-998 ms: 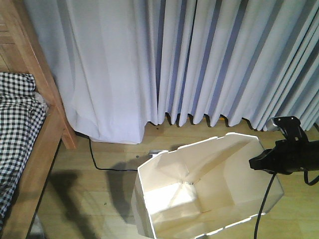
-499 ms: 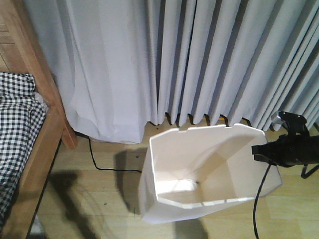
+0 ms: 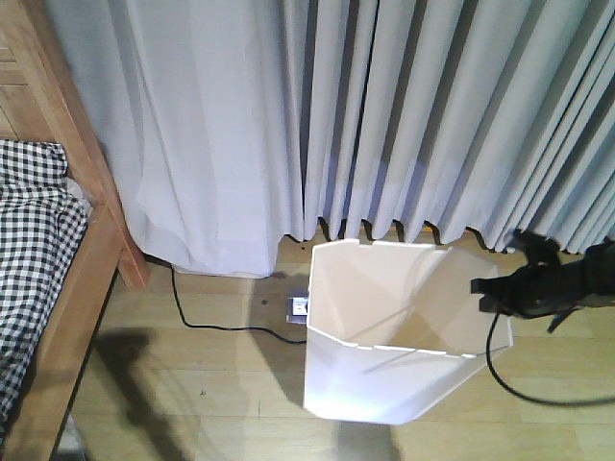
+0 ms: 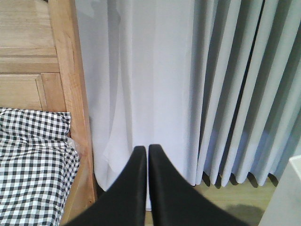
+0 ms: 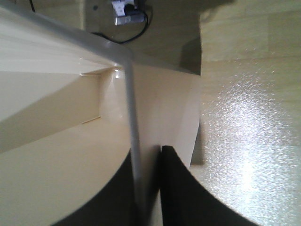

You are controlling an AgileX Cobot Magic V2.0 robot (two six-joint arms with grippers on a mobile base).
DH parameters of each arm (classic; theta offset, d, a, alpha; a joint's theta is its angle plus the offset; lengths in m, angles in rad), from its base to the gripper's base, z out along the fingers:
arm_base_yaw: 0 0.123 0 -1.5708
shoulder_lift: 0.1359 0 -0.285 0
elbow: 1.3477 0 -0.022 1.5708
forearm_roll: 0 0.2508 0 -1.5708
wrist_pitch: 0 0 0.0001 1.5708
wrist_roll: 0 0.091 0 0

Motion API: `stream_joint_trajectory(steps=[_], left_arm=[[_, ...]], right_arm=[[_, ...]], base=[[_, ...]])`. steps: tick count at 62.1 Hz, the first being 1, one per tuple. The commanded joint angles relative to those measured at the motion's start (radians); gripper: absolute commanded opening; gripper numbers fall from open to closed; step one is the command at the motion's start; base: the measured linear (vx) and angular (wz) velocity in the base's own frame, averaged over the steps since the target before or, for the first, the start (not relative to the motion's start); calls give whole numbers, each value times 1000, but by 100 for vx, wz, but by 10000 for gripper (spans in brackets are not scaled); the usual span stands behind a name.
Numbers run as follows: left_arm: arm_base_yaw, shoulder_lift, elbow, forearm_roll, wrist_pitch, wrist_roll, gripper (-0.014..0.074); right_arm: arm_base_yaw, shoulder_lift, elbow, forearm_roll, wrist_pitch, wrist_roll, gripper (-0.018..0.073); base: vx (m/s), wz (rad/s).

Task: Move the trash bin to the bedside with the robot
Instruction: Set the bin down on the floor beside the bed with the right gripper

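Note:
I need to set the white trash bin down with my right gripper on the wooden floor (image 3: 338,408) in front of the power socket.
The white faceted trash bin (image 3: 384,384) hangs above the wooden floor in front of the curtain, right of the bed (image 3: 58,317). My right gripper (image 3: 483,291) is shut on the bin's right rim (image 5: 133,141); one finger is inside the wall, the other outside. A black cable trails under the arm. In the left wrist view my left gripper (image 4: 146,149) is shut and holds nothing. It points at the curtain beside the bed's wooden post (image 4: 70,94) and its black-and-white checked bedding (image 4: 33,165). The bin's edge (image 4: 290,197) shows at the lower right there.
Grey-white curtains (image 3: 384,115) hang to the floor across the back. A black cord (image 3: 207,322) runs over the floor to a small power socket (image 3: 299,306) just left of the bin. The bed's frame (image 3: 91,192) bounds the left side.
The trash bin has swung from tilted, with its opening facing the camera, to nearly upright and shifted right. My right gripper stayed clamped on its rim and moved down and sideways.

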Motion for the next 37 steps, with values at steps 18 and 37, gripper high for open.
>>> stream_joint_trajectory(steps=[18,37], left_arm=[[-5,-10,29,-4,-69,-9,-6],[-5,-10,29,-4,-69,-9,-6]], right_arm=[[3,201,-268,-17,277,84,-6],[40,329,-412,-40,246,82,-6]], base=[[0,0],[0,0]])
